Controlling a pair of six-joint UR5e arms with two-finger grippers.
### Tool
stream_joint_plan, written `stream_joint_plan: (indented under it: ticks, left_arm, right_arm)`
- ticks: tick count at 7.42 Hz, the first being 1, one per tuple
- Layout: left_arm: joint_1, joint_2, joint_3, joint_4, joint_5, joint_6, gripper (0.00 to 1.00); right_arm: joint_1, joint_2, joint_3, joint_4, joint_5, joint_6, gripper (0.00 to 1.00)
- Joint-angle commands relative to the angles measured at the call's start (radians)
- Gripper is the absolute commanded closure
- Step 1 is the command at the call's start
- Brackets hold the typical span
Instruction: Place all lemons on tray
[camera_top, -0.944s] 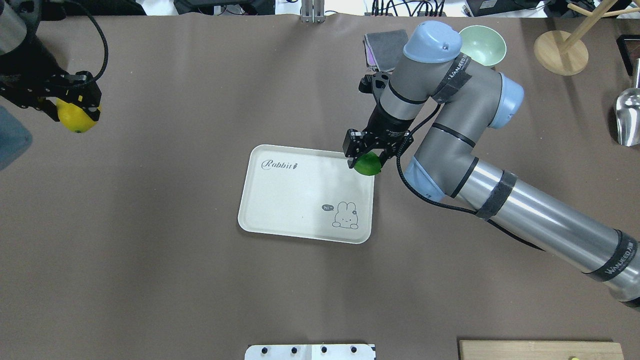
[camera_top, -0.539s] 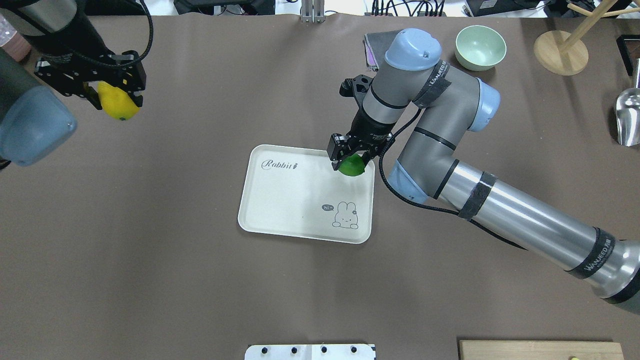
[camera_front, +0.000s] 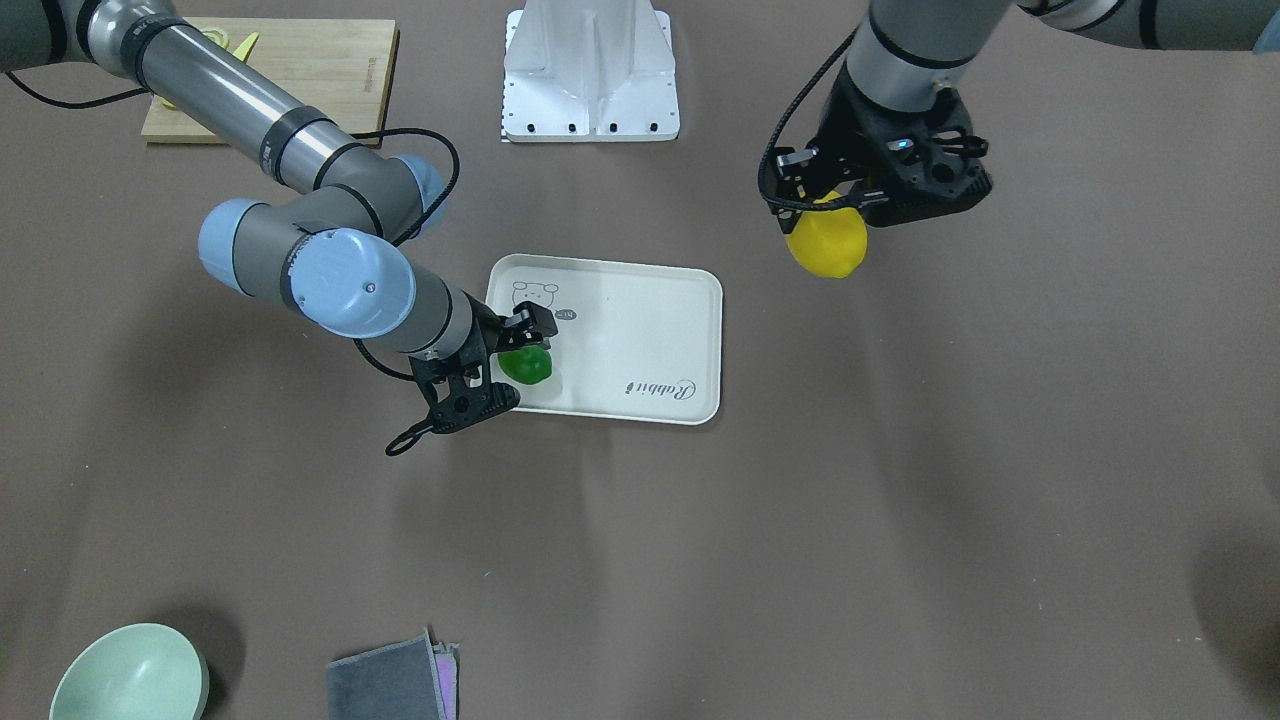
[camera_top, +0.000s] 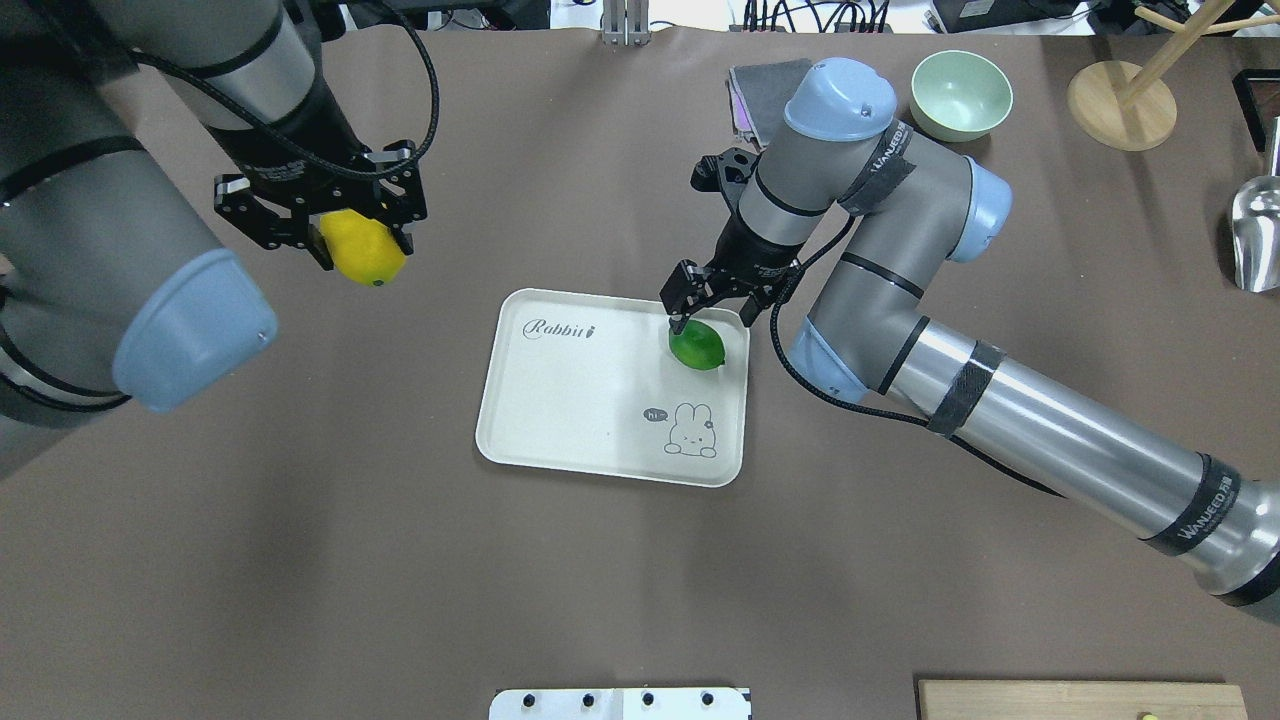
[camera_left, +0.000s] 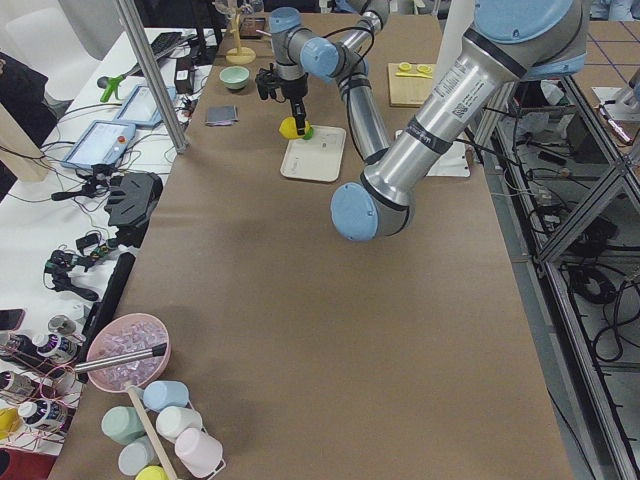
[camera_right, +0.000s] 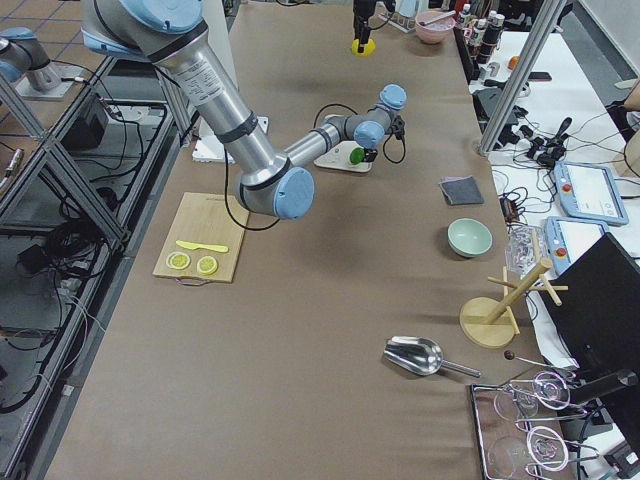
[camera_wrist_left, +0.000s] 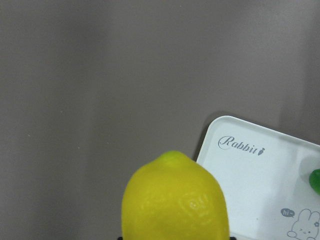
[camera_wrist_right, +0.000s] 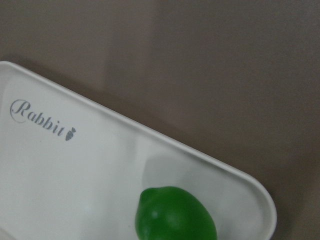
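The Rabbit script is on the cream tray (camera_front: 651, 335) (camera_wrist_left: 233, 182). My left gripper needs to let go of the yellow lemon there, close beside the script. The yellow lemon is now in the air to the left of the tray.
The cream tray (camera_top: 590, 400) with "Rabbit" script lies mid-table. The green lemon (camera_top: 697, 346) rests in its far right corner; it also shows in the front view (camera_front: 526, 366) and the right wrist view (camera_wrist_right: 176, 215). My right gripper (camera_top: 712, 320) hovers just above it, fingers spread, looking open. My left gripper (camera_top: 362, 245) is shut on the yellow lemon (camera_top: 364, 252) and holds it in the air left of and beyond the tray. The yellow lemon fills the bottom of the left wrist view (camera_wrist_left: 175, 200), with the tray (camera_wrist_left: 260, 180) to its right.
A green bowl (camera_top: 961, 95), a grey cloth (camera_top: 765, 95), a wooden stand (camera_top: 1120, 105) and a metal scoop (camera_top: 1255, 235) sit at the far right. A wooden cutting board (camera_front: 275, 80) with lemon slices lies near the robot's right side.
My left arm has carried the yellow lemon rightward toward the tray. My right gripper has moved left over the tray's corner, and the green lemon now lies on the tray below its fingers.
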Motion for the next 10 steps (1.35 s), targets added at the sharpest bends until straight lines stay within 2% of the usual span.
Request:
stream_joint_plan:
  ticks: [1,2,3,4,5,7,9,10]
  left_arm:
    - [0.152,-0.028,0.013,-0.055,0.123,-0.184,1.0]
    - [0.207,-0.031,0.028,-0.081,0.178,-0.236,1.0]
    - [0.227,-0.029,0.043,-0.106,0.181,-0.24,1.0]
    - [0.243,-0.028,0.082,-0.168,0.182,-0.241,1.0]
    - [0.275,-0.028,0.129,-0.236,0.222,-0.24,1.0]
    - [0.276,-0.028,0.242,-0.362,0.23,-0.238,1.0]
    - [0.276,-0.061,0.365,-0.446,0.233,-0.24,1.0]
    - [0.281,-0.062,0.388,-0.47,0.237,-0.241,1.0]
  right_arm:
    - [0.067,-0.018,0.007,0.0,0.015,-0.032,0.0]
    - [0.12,-0.042,0.018,-0.001,0.063,-0.038,0.0]
    - [0.166,-0.067,0.03,-0.001,0.096,-0.093,0.0]
    - [0.188,-0.122,0.085,-0.001,0.103,-0.168,0.0]
    - [0.193,-0.2,0.157,-0.001,0.107,-0.19,0.0]
    - [0.194,-0.375,0.324,0.0,0.109,-0.26,0.0]
    - [0.281,-0.484,0.38,0.0,0.121,-0.385,0.0]
    - [0.355,-0.524,0.39,0.0,0.123,-0.406,0.0]
